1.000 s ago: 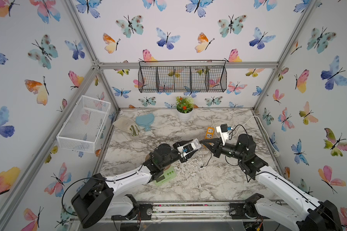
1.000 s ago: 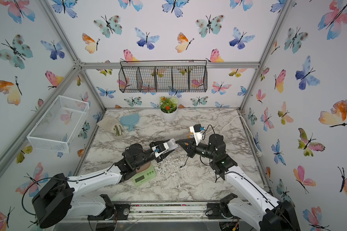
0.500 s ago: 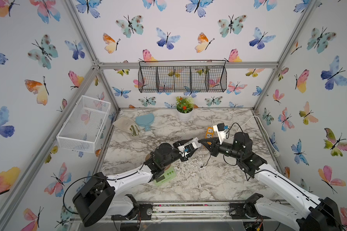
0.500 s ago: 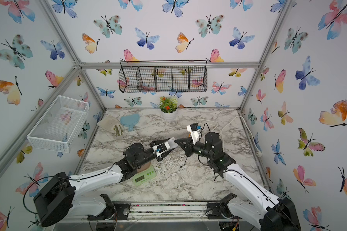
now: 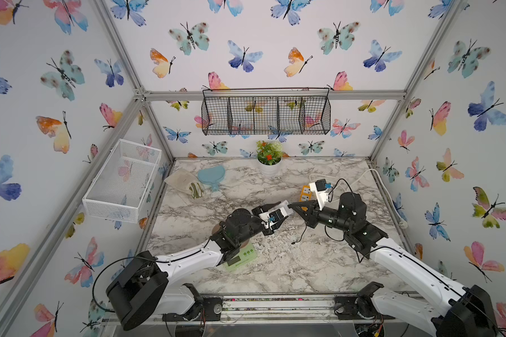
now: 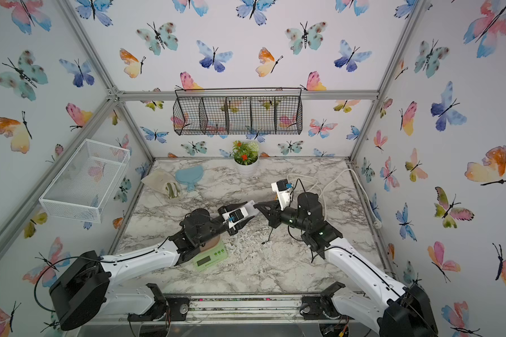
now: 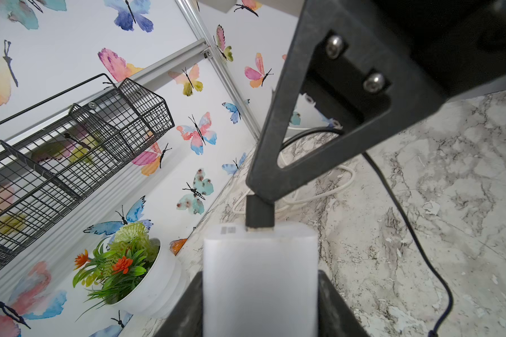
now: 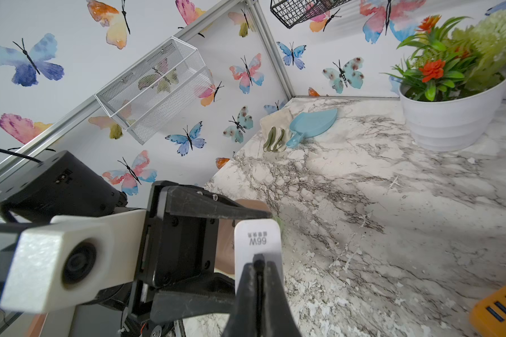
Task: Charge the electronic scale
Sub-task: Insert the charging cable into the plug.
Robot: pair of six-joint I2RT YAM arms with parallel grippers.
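Observation:
My right gripper holds just the cable plug at the charger's end. It should take hold of the charger's sides (image 7: 260, 252), so that my left gripper is free for the power strip.
The electronic scale (image 5: 242, 256) (image 6: 210, 257) is pale green and lies on the marble under my left forearm, its top tray mostly hidden. My left gripper (image 5: 281, 210) (image 6: 248, 210) (image 7: 260, 280) is shut on a white charger cube (image 7: 260, 271) (image 8: 257, 240), held above the table. My right gripper (image 5: 294, 205) (image 6: 259, 206) (image 8: 259, 265) is shut on a black cable plug (image 7: 259, 212), which meets the charger's end face. The black cable (image 5: 303, 230) (image 7: 406, 218) hangs to the marble, its free end (image 5: 293, 242) loose.
An orange power strip (image 5: 305, 195) (image 8: 500, 309) with a white cord (image 5: 360, 178) lies behind the right gripper. A white flower pot (image 5: 269, 166), blue dustpan (image 5: 211, 176) and cloth (image 5: 184, 182) sit at the back. Wire baskets (image 5: 266, 115) (image 5: 123, 181) hang on the walls.
My right arm has shifted slightly left toward the charger. The left arm and the scale have stayed put.

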